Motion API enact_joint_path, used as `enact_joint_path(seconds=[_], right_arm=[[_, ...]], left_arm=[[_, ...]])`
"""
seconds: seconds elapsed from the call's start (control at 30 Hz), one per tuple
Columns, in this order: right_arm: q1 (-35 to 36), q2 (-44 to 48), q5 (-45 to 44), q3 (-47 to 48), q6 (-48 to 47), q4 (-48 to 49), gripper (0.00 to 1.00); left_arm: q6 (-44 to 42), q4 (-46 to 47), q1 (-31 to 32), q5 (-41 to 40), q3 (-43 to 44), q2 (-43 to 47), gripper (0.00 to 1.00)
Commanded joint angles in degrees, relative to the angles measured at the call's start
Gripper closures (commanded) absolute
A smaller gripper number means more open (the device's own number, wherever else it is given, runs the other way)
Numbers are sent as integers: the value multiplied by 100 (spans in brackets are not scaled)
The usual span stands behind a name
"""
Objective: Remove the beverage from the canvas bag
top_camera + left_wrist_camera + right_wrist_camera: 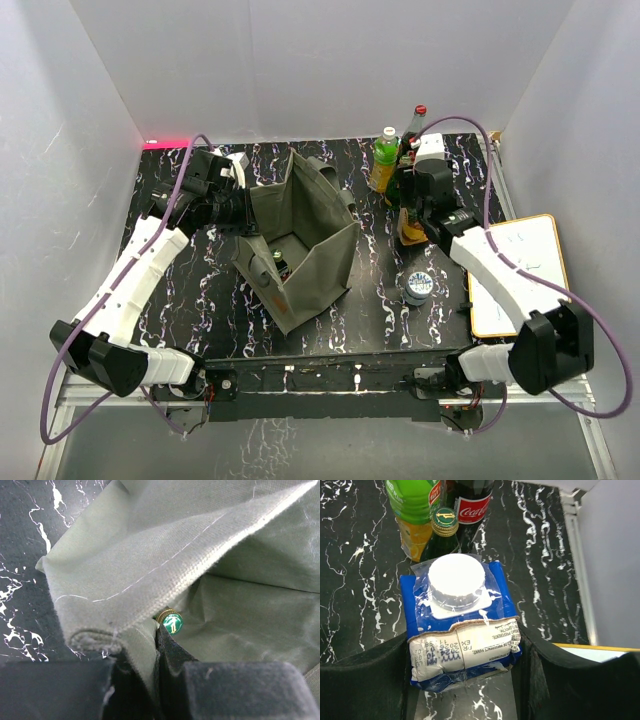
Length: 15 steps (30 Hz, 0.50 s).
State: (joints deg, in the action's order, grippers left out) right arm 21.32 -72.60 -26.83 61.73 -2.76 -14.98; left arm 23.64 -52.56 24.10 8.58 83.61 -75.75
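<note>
The robot's right gripper will release the blue carton on the table (399, 224) in front of the green glass bottle.
The olive-grey canvas bag (305, 240) stands open in the middle of the table. My left gripper (243, 212) is at its left rim; in the left wrist view the gripper (157, 652) is shut on a fold of the bag's fabric (135, 580). A green and gold bottle cap (170, 622) shows inside the bag, just past the fingertips. My right gripper (423, 185) is to the right of the bag, shut on a blue carton with a white cap (457, 625); each finger of the gripper (465, 655) presses one side of it.
A green tea bottle (412, 510), a green glass bottle with a gold cap (444, 522) and a cola bottle (472, 505) stand just beyond the carton. A can (418, 287) stands right of the bag. A whiteboard (515, 275) lies at the right edge.
</note>
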Motion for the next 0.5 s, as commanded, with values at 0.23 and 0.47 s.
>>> enact_joint_path(seconds=[0.23,0.47], right_arm=[[-478,-478,593,136,374,3442,92],[-516,-485,613,-737,250,3893,92]], left_arm=[[190,-372,-2,124,233,103,100],[201,-313,-2,140,279,6,100]])
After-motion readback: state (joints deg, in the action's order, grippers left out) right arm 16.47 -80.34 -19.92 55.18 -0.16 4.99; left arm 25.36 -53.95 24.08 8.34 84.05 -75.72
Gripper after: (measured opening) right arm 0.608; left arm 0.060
